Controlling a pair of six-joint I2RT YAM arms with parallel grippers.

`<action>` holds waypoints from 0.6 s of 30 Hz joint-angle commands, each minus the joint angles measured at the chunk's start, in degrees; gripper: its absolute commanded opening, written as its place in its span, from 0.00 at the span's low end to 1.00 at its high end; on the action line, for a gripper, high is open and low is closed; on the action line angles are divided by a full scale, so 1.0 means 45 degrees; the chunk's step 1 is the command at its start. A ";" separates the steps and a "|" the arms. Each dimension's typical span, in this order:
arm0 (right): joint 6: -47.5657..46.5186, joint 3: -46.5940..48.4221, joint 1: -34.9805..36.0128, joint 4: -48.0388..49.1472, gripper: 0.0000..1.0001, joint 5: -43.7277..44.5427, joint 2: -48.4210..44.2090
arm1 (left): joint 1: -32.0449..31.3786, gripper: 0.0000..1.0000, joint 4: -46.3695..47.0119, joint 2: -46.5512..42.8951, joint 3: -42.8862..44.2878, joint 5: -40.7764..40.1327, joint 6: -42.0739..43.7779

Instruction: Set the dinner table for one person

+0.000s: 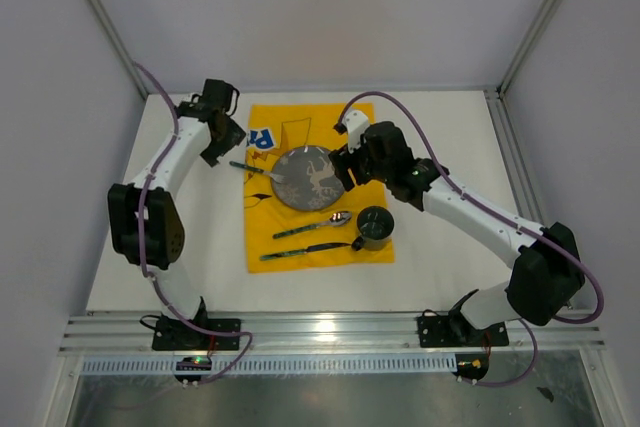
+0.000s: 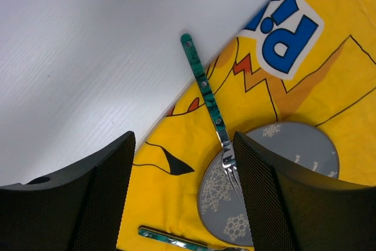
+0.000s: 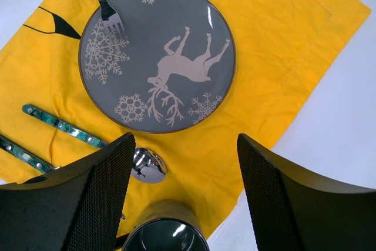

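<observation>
Next, the robot's left gripper needs to move to the green-handled fork and close on the tine-side half of the fork's handle [image 1: 256, 171] [image 2: 211, 104], at the edge of the yellow cloth.
The white dinner table [image 1: 200, 237] carries a yellow printed cloth [image 1: 300, 122]. On the cloth lies a grey reindeer plate [image 1: 305, 179]. A green-handled fork [image 2: 205, 92] rests with its tines on the plate's left rim [image 2: 282, 151] and its handle reaching off the cloth onto the table. My left gripper [image 2: 183, 204] hangs open beside the fork's handle end, holding nothing. My right gripper [image 3: 185, 198] is open and empty, above the dark cup [image 3: 164, 233] and the spoon [image 3: 147, 164], near the plate [image 3: 158, 57].
A green-handled spoon [image 1: 318, 224] and knife [image 1: 305, 250] lie side by side on the cloth's near part, with the cup [image 1: 375, 227] to their right. White walls and metal frame posts enclose the table. A rail runs along the near edge.
</observation>
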 commanded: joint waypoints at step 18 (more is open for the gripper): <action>0.0273 -0.0043 -0.0027 0.0533 0.74 -0.0817 -0.0340 | -0.1219 0.66 -0.1066 0.3189 0.1296 -0.0477 -0.8377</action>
